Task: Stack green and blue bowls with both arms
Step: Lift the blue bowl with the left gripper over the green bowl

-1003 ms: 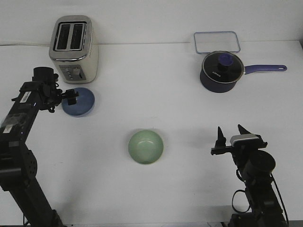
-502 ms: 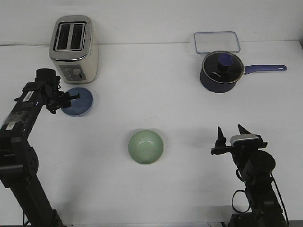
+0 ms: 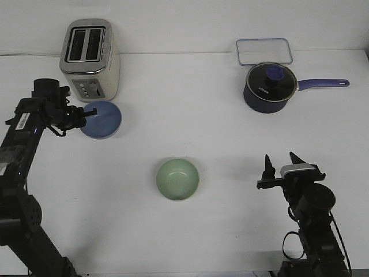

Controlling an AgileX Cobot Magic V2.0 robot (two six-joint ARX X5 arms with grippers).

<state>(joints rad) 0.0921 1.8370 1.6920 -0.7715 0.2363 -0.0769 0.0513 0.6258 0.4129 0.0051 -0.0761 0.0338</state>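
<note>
I need to use my left gripper to release the periwinkle blue bowl, now tilted just above the table, inside the empty mint green bowl (image 3: 179, 179) that sits at the front in the centre.
The periwinkle blue bowl (image 3: 104, 120) is at the left, in front of the toaster, tilted with its inside facing the camera. My left gripper (image 3: 82, 118) is shut on its left rim and holds it just above the table. The mint green bowl (image 3: 177, 179) sits upright on the table at the centre front, empty. My right gripper (image 3: 282, 164) is open and empty at the front right, well to the right of the green bowl, with its fingers pointing up.
A silver toaster (image 3: 90, 57) stands at the back left, close behind the blue bowl. A dark navy pot (image 3: 270, 88) with a purple handle and a clear lidded container (image 3: 263, 51) stand at the back right.
My left gripper has raised the blue bowl by its rim and tilted it; the bowl has shifted a little right and back. The green bowl and the right arm have not moved.
</note>
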